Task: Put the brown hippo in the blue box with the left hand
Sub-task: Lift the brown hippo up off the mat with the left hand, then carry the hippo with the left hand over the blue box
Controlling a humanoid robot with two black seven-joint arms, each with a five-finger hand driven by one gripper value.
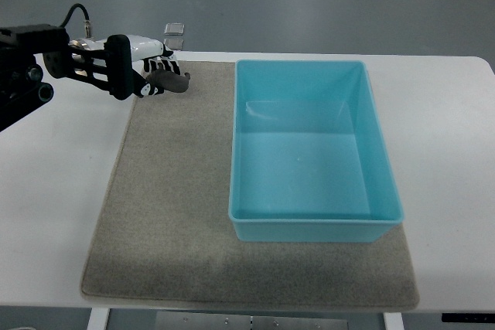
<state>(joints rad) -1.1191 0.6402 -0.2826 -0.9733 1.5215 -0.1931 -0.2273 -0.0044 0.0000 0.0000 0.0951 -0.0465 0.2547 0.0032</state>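
Observation:
Next, my left gripper lets go of the brown hippo near the middle of the blue box's bottom (300, 152).
My left hand (157, 75) reaches in from the upper left and hovers over the far left corner of the grey mat (170, 214). Its black-and-white fingers are curled around a small brown hippo (173, 81), which pokes out to the right of the fingers; most of the toy is hidden by the hand. The blue box (313, 226) sits on the right half of the mat, open at the top with nothing inside. Its near-left wall is roughly a hand's width to the right of the hippo. The right arm does not show.
The mat lies on a white table (54, 214). A small clear square object (175, 28) lies beyond the table's far edge. The left arm's black forearm and cable (31, 67) fill the upper left corner.

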